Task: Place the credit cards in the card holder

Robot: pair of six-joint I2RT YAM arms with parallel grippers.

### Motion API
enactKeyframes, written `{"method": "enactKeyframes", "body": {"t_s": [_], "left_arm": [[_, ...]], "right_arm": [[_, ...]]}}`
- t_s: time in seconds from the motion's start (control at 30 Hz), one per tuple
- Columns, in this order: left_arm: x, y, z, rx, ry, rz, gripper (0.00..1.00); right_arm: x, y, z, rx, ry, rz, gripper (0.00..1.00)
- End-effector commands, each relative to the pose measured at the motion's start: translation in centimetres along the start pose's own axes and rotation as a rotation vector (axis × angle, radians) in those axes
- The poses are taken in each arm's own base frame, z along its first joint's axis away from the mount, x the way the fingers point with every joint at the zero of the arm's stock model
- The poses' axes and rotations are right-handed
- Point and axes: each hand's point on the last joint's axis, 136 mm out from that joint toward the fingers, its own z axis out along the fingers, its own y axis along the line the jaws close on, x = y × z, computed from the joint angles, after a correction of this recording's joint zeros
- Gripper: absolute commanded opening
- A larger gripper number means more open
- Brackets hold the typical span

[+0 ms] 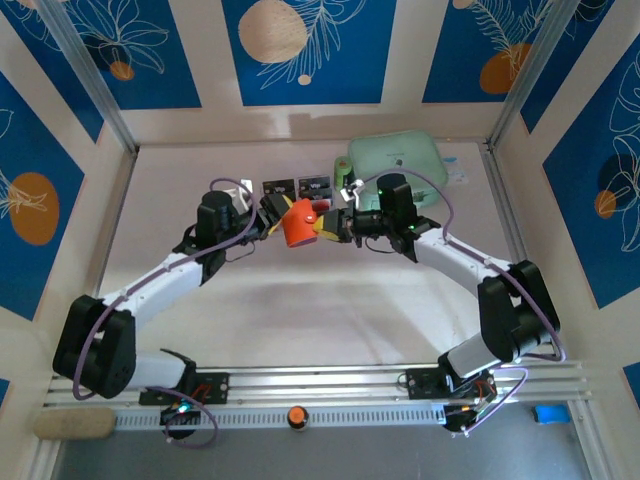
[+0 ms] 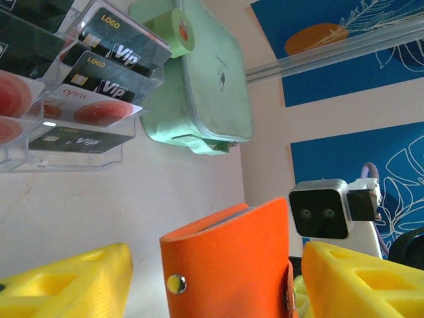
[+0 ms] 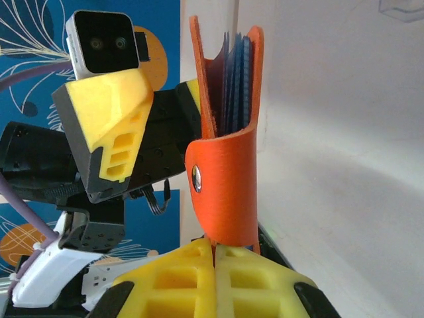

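Observation:
The right gripper holds the end of the card holder below the snap button, so the left gripper will take the holder before the right gripper grips the snap flap (image 3: 197,179).
The orange-red card holder (image 1: 297,222) hangs above the table between both grippers, its snap button (image 2: 175,283) facing the left wrist camera. My right gripper (image 3: 214,248) is shut on the holder's lower flap, and the holder (image 3: 228,152) stands upright and slightly spread, with bluish inner pockets showing. My left gripper (image 2: 217,257) is open, its yellow fingers (image 2: 73,278) on either side of the holder (image 2: 232,265), the left finger clearly apart from it. The credit cards (image 2: 109,69) sit in a clear stand, black halves printed "Vip". From above, the cards (image 1: 296,187) lie just behind the holder.
A mint-green zip pouch (image 1: 393,160) lies at the back right, close to the card stand (image 2: 40,142). Blue patterned walls enclose the table on three sides. A metal rail (image 1: 320,385) carries the arm bases along the near edge.

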Motion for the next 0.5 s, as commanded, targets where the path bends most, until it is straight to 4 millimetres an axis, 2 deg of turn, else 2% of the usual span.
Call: {"method": "enactKeyframes", "body": {"t_s": [0.0,0.33,0.4,0.47], "left_arm": [[0.5,-1.1,0.5,0.064,0.012,-0.001,0.64],[1.0,-1.3,1.1,0.079,0.011,-0.001,0.49],[0.9,-1.5,1.1,0.086,0.0,0.004,0.42],[0.8,-1.6,1.2,0.093,-0.008,0.006,0.3]], "right_arm": [[0.3,0.6,0.4,-0.035,0.026,0.002,0.0],[0.6,-0.4,1.0,-0.034,0.036,0.03,0.0],[0.7,-0.7,1.0,-0.029,0.038,0.038,0.0],[0.8,-1.2,1.0,-0.017,0.043,0.046,0.0]]}}
